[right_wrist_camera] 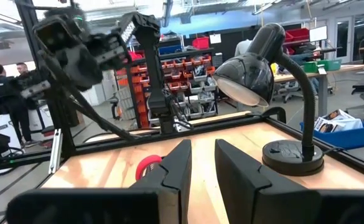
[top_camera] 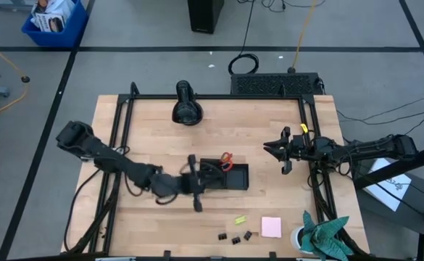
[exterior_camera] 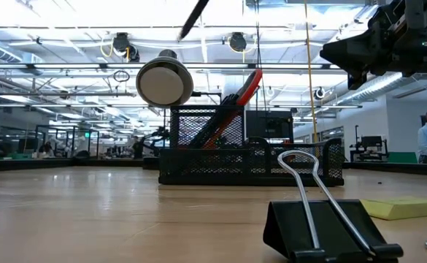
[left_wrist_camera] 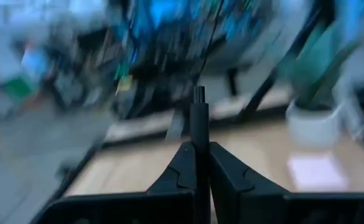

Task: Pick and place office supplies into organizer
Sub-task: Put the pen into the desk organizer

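My left gripper is going to release the black pen in the organizer's far-side slot point(top_camera: 214, 166), next to the red-handled scissors.
The black mesh organizer point(top_camera: 235, 177) point(exterior_camera: 198, 164) sits mid-table, with the red-handled scissors point(top_camera: 226, 158) point(exterior_camera: 250, 88) standing in it, handles up. My left gripper point(top_camera: 196, 190) point(left_wrist_camera: 199, 146) hovers at the organizer's left end, shut on a black pen point(left_wrist_camera: 198, 118) whose shaft slants above the organizer point(exterior_camera: 195, 17). My right gripper point(top_camera: 278, 150) point(right_wrist_camera: 203, 149) point(exterior_camera: 344, 52) is open in the air to the organizer's right. Binder clips point(top_camera: 233, 237) point(exterior_camera: 322, 230), a yellow-green piece point(top_camera: 239, 219) and the pink sticky pad point(top_camera: 271, 227) point(exterior_camera: 406, 209) lie flat near the near edge. My left gripper pinches the black pen's shaft point(left_wrist_camera: 199, 158) between its two fingers point(left_wrist_camera: 183, 168). One end of the pen point(left_wrist_camera: 198, 93) sticks out past the fingertips. The pen is lifted clear of the table and slants above the organizer.
A black desk lamp point(top_camera: 186, 107) point(exterior_camera: 164, 82) point(right_wrist_camera: 262, 68) stands at the far side of the table. A white cup with a teal-green leafy plant sits at the near right corner. A black frame point(top_camera: 121, 138) borders the table.
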Controlling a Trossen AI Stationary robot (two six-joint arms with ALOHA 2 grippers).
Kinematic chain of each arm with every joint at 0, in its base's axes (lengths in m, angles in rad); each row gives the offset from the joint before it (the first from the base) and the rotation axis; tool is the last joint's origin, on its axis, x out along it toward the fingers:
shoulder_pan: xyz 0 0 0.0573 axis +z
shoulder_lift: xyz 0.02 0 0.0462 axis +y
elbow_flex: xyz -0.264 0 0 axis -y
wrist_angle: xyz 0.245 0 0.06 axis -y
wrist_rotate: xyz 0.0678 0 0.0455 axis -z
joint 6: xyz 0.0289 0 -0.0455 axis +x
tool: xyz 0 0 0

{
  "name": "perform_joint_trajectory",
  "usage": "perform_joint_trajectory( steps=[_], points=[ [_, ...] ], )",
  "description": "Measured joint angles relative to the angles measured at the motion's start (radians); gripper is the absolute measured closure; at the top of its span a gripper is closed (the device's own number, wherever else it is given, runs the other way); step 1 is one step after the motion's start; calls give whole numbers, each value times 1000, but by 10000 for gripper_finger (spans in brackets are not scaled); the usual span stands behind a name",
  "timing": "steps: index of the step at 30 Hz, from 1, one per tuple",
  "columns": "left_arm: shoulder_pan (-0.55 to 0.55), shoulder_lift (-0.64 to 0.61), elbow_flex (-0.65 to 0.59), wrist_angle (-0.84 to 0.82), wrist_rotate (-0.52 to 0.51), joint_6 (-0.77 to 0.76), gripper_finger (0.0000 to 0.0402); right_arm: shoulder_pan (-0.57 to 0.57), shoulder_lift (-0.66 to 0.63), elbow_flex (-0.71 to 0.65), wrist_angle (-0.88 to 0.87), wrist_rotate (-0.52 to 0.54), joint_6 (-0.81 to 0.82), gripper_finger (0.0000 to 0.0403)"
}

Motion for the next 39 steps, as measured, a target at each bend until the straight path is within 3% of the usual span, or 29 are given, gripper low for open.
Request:
perform_joint_trajectory(
  steps=[3,7,12,19,24,39],
  points=[
    [79,4,-136,247,140,59,384,0,0,0,0,0,1,339],
    [197,25,-260,471,250,-37,382,0,0,0,0,0,-4,339],
    [271,71,-304,507,365,-91,394,0,0,0,0,0,-5,339],
    [299,142,-301,511,387,-82,376,0,0,0,39,0,-7,339],
    [324,192,-301,513,390,-124,390,0,0,0,53,0,-25,339],
    [299,194,-357,537,369,-173,394,0,2,0,26,0,-26,339]
  ],
)
